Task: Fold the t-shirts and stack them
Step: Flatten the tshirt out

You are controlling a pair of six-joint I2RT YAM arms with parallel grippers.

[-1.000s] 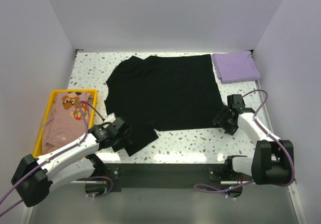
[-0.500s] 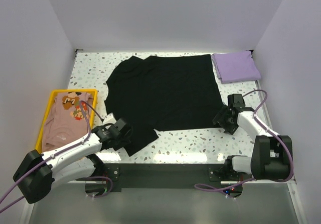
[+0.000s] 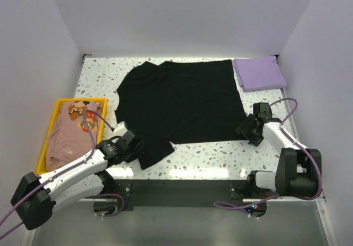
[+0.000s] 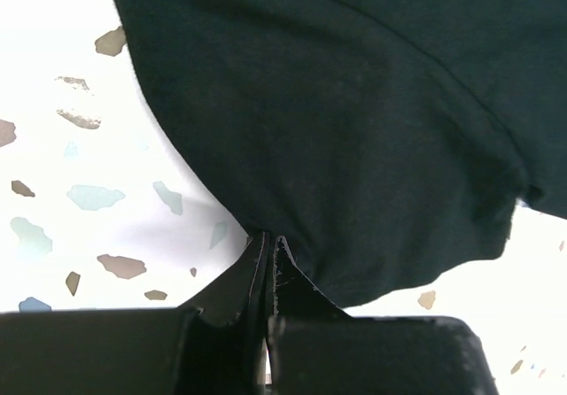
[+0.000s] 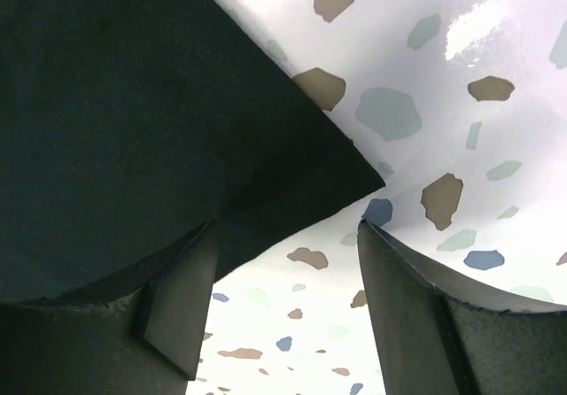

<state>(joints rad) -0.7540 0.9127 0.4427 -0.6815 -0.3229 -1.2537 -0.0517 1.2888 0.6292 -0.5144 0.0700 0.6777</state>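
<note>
The black t-shirt's near corner is lying loose between my right gripper's open fingers, so next my right gripper pinches that corner (image 5: pixel 310 205) and pulls it tight before the fold.
The large black t-shirt (image 3: pixel 182 102) lies spread flat on the speckled table, one sleeve (image 3: pixel 154 149) pointing to the near edge. My left gripper (image 3: pixel 134 146) is shut at that sleeve's left hem; in the left wrist view its jaws (image 4: pixel 268 240) meet right on the edge of the black cloth (image 4: pixel 354 129). Open, my right gripper (image 3: pixel 246 129) sits at the shirt's near right corner (image 5: pixel 368 181), which reaches between its fingers (image 5: pixel 285 236). A folded lavender t-shirt (image 3: pixel 259 73) rests at the far right. The peach printed t-shirt (image 3: pixel 74 133) lies in the tray.
The yellow tray (image 3: pixel 43 152) stands at the table's left edge, close behind my left arm. White walls close in the table on the left, back and right. Bare speckled tabletop (image 3: pixel 215 155) runs along the near edge between the arms.
My left gripper has gone from open to shut at the sleeve's hem and slid slightly left. The right gripper stays open in almost the same spot.
</note>
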